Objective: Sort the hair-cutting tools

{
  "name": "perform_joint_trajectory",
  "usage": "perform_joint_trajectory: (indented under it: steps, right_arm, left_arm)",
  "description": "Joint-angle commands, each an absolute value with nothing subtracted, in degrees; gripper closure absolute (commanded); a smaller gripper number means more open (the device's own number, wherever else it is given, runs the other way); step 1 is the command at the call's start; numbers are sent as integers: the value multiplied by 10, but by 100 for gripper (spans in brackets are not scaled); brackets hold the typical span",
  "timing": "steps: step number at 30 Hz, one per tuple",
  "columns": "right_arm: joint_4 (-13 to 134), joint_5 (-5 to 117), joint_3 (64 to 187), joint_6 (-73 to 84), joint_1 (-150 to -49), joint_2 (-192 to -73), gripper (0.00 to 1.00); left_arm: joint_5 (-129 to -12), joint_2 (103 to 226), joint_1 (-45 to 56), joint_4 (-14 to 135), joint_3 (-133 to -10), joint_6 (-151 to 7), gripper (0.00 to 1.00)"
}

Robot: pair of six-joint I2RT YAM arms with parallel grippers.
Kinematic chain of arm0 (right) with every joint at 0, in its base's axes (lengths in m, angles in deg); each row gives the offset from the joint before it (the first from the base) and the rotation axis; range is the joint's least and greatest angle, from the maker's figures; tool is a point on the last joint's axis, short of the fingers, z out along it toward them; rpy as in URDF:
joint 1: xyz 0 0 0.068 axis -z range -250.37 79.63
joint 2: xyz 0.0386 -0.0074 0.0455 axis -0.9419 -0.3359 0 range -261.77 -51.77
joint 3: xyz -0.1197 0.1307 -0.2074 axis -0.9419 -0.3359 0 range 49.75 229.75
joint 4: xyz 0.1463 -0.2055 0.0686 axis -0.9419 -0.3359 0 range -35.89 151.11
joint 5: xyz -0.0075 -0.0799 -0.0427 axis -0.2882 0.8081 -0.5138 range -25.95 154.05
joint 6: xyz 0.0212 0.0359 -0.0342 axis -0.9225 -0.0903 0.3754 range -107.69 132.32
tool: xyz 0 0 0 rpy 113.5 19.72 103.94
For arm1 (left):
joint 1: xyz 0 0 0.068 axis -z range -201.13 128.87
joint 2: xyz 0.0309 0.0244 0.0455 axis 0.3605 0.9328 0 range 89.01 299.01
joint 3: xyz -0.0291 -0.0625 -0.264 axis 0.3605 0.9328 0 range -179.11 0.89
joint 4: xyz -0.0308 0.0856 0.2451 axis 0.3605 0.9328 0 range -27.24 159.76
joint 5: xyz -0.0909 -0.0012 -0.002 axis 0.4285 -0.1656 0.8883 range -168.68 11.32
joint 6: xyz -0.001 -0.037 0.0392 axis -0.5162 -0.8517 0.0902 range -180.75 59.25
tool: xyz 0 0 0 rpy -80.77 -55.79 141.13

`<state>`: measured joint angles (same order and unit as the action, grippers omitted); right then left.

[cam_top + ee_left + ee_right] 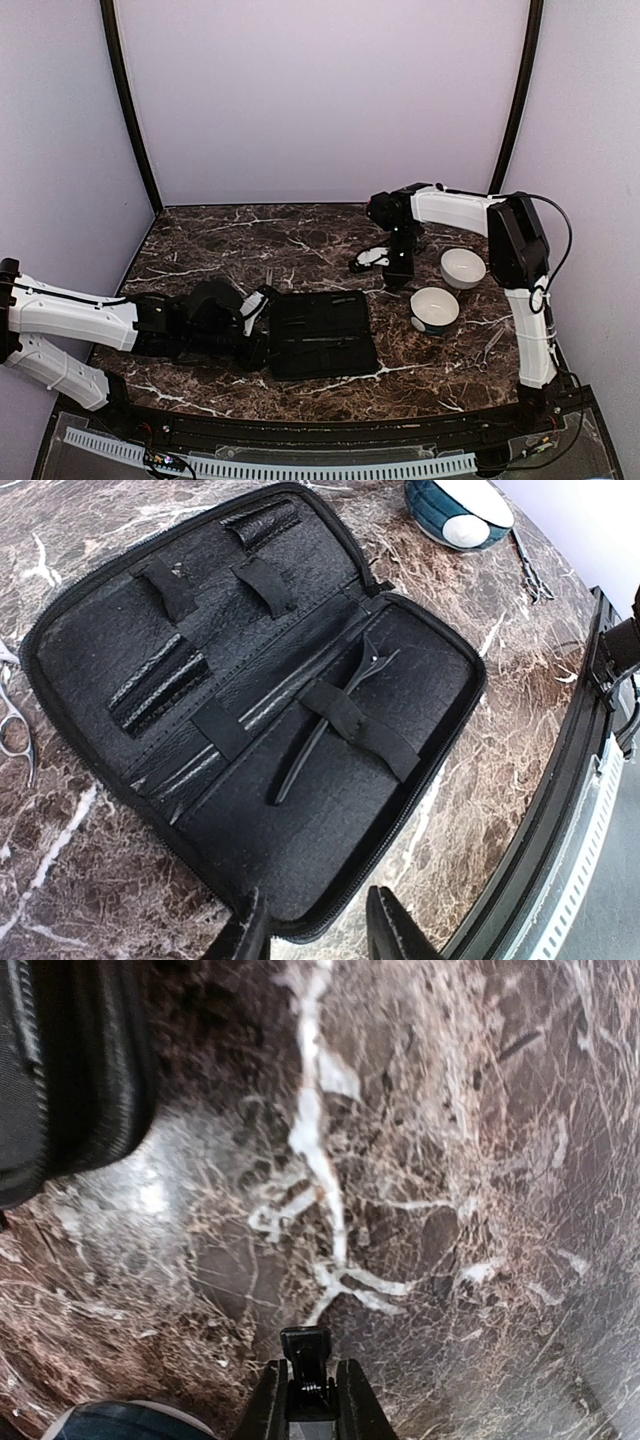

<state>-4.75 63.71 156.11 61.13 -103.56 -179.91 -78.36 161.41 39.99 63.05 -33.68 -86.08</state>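
Note:
I will set the small black spring clip with my right gripper on the marble [350,397] between the black zip case and front rail.
The black zip case [322,332] lies open in the middle of the table. In the left wrist view a slim black hair clip [325,720] sits under a strap inside the case [250,810], and its pockets are empty. My left gripper [318,900] is open and straddles the case's near rim. Silvery scissors [12,715] lie just outside the case's left edge. Another pair of scissors [490,346] rests by the right arm. My right gripper [308,1368], pointing down at bare marble, is shut on a small black spring clip [305,1352].
Two white bowls [463,267] [434,309] stand right of the case. The table's front rail [590,730] runs close to the case. Purple walls enclose the table.

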Motion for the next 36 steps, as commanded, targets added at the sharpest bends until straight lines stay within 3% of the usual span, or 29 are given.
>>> perform_joint_trajectory:
  steps: [1, 16, 22, 36]
  right_arm:
    - [-80, 568, 1601, 592, -1050, -1765, 93]
    - [-143, 449, 1598, 566, -1197, -1713, 93]
    - [-170, 389, 1550, 561, -1277, -1685, 92]
    - [-179, 353, 1496, 556, -1416, -1745, 92]
  left_arm:
    - [-797, 1601, 401, 644, -345, -872, 67]
    - [-854, 1511, 401, 722, -333, -905, 66]
    - [-917, 1452, 401, 772, -326, -913, 61]
    - [-955, 1370, 400, 826, -303, -940, 58]
